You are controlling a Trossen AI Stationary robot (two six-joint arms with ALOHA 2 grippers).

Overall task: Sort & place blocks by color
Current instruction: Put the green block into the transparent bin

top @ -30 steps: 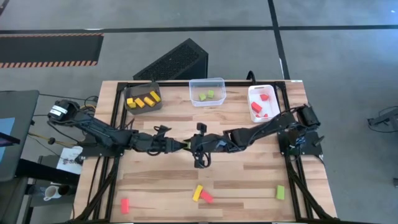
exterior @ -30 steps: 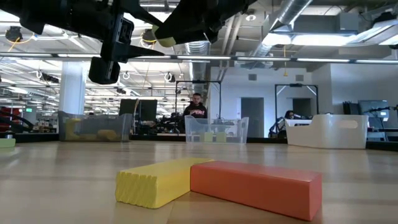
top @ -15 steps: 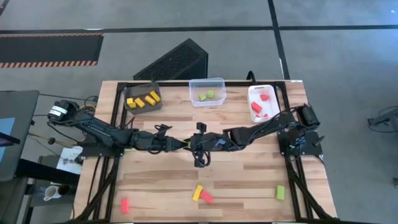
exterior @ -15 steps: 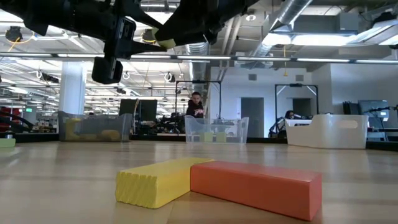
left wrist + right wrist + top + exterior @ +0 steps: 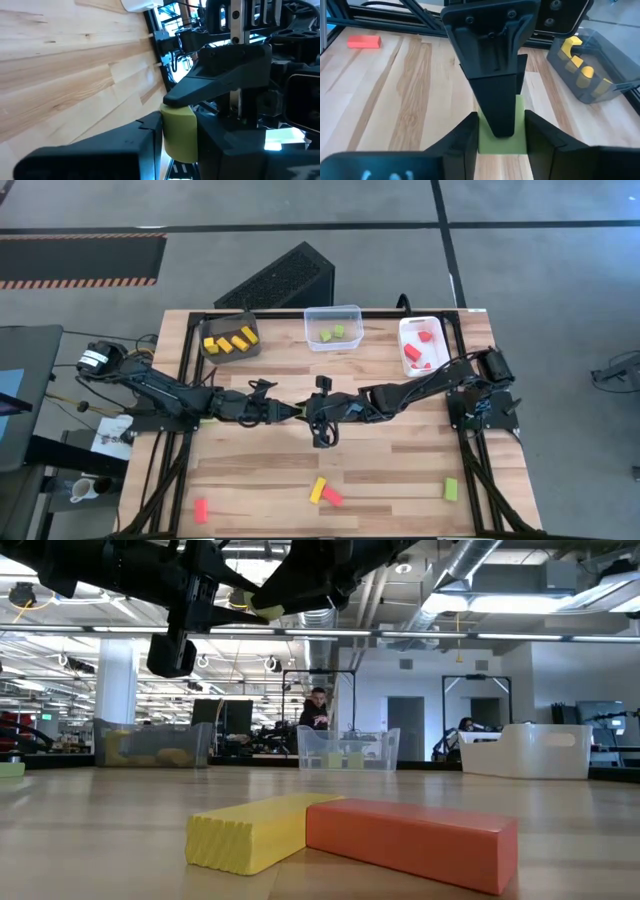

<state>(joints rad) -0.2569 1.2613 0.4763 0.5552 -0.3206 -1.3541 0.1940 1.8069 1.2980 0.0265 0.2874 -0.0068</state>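
The robot's left gripper will release the green block, now held high above the table, in the clear bin (image 5: 345, 338), next to the green block that is closer to the white bin.
One light green block (image 5: 503, 136) is held up over the middle of the table, between both grippers, which meet tip to tip. My left gripper (image 5: 297, 412) reaches in from the table's left and my right gripper (image 5: 310, 413) from the right, and both are shut on the block. In the low view the block (image 5: 268, 610) hangs high above the board. Loose on the table lie a yellow block (image 5: 317, 489) touching a red block (image 5: 332, 497), a green block (image 5: 451, 489) and another red block (image 5: 200, 509). My left gripper pinches the green block (image 5: 177, 131) between its two fingers, coming level from the table's left; one finger (image 5: 125, 150) lies against the block's side. The block is lifted clear of the table. My right gripper pinches the same block by two opposite sides (image 5: 485, 142), level from the table's right, its fingers (image 5: 462, 142) flanking it. The left gripper's finger (image 5: 495, 90) lies across the block's face in this view.
Along the far edge stand a dark brown bin (image 5: 231, 338) with yellow blocks, a clear bin (image 5: 333, 328) with green blocks and a white bin (image 5: 422, 345) with red blocks. Bare board lies between the arms and the near blocks. People show in the room beyond.
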